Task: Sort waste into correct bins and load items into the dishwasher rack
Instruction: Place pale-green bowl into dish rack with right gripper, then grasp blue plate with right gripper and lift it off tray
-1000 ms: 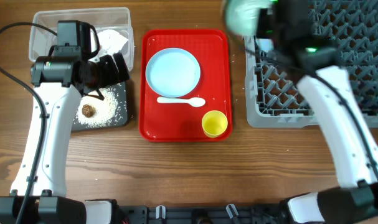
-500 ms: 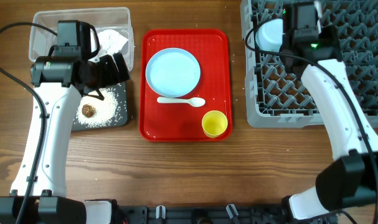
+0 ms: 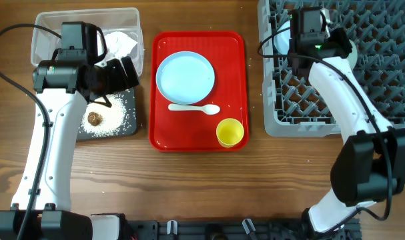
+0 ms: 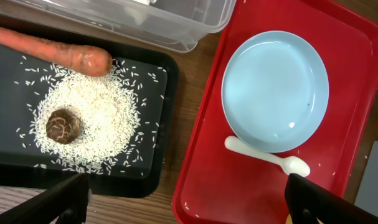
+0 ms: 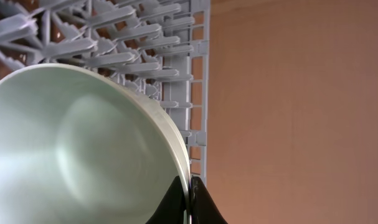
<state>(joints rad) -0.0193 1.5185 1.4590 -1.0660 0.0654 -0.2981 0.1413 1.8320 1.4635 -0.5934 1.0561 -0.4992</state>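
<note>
The robot's right gripper needs to release the bowl, now held on edge over the rack, along the grey dishwasher rack's edge [image 3: 291, 65] nearest the red tray.
My right gripper [image 5: 187, 202] is shut on the rim of a pale green bowl [image 5: 83, 143] and holds it on edge over the grey dishwasher rack [image 3: 302, 100]; the bowl [image 3: 281, 37] shows overhead beside the wrist. My left gripper [image 4: 185, 202] is open and empty above the gap between the black tray [image 4: 154, 106] and the red tray [image 4: 357, 81]. The black tray holds a carrot [image 4: 48, 53], rice [image 4: 104, 118] and a brown lump [image 4: 63, 126]. The red tray holds the plate [image 4: 276, 90], white spoon [image 4: 266, 157] and yellow cup [image 3: 230, 132].
A clear plastic tub [image 3: 45, 37] with a crumpled white napkin [image 3: 119, 45] stands at the back left, behind the black tray [image 3: 119, 127]. Bare wooden table lies in front of the trays and rack.
My right arm has brought the bowl down and right, from above the rack's left edge to farther in over the rack. The left arm has not moved.
</note>
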